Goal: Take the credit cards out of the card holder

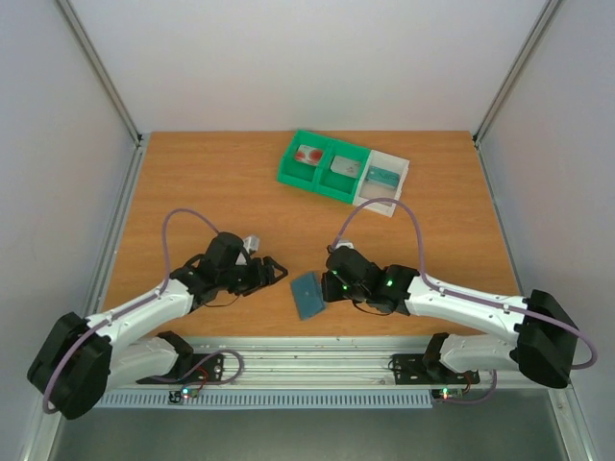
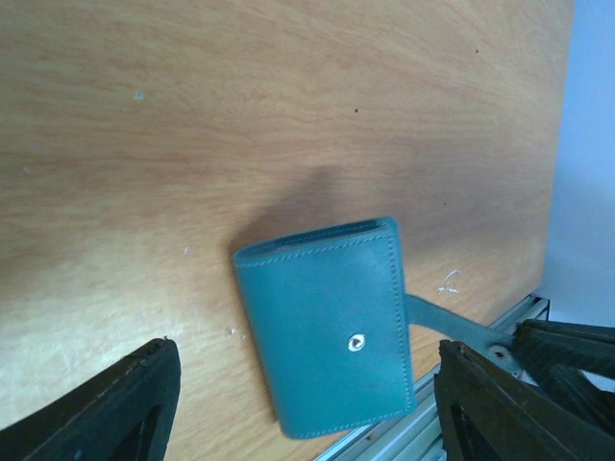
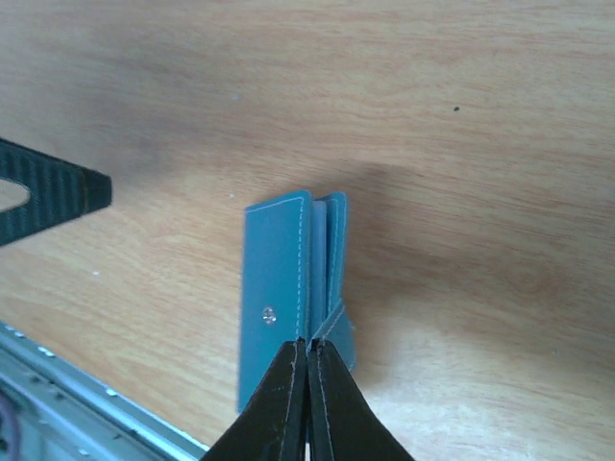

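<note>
The front cover of the card holder is shut while the robot's right gripper holds the strap, so the left gripper needs to grip that cover (image 2: 332, 384) and swing it open first.
The blue-grey card holder (image 1: 307, 295) lies folded shut near the table's front edge, between my two grippers. My right gripper (image 1: 327, 285) is shut on its closing strap at the right edge; in the right wrist view the pinched fingertips (image 3: 308, 344) meet the card holder (image 3: 279, 288), which is seen edge-on. My left gripper (image 1: 272, 279) is open and empty just left of it, its fingers pointing toward the card holder (image 2: 327, 327). The white card with red marks (image 1: 308, 155), the grey card (image 1: 344, 166) and the teal card (image 1: 381, 177) lie in tray compartments at the back.
A green two-compartment tray (image 1: 312, 182) and an adjoining white tray (image 1: 375, 206) stand at the back centre. A metal rail (image 1: 317, 351) runs along the table's front edge just in front of the card holder. Both arms reach in from the near corners.
</note>
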Tool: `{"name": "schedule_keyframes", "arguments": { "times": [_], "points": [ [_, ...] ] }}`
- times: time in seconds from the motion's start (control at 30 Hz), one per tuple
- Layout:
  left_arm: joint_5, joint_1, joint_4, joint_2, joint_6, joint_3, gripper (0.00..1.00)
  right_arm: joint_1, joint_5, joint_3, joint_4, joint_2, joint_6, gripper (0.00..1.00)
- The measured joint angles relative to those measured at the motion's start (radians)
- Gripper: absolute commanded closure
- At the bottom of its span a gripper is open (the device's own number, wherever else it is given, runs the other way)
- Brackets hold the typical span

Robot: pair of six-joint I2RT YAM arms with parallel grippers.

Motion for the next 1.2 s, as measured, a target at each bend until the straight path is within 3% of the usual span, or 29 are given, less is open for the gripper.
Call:
{"name": "schedule_keyframes", "arguments": {
  "times": [0.2,0.8,1.2],
  "points": [
    [0.012,0.000,0.015,-0.074,-0.040,-0.082,0.26,0.000,-0.040,0.000,0.005,-0.035,0.029,0.99],
    [0.101,0.000,0.180,-0.088,-0.110,-0.161,0.27,-0.001,-0.250,-0.002,0.204,0.003,0.100,0.99],
    [0.083,-0.002,0.167,-0.088,-0.104,-0.164,0.43,-0.001,-0.223,-0.003,0.205,0.002,0.101,0.99]
  ]
}}
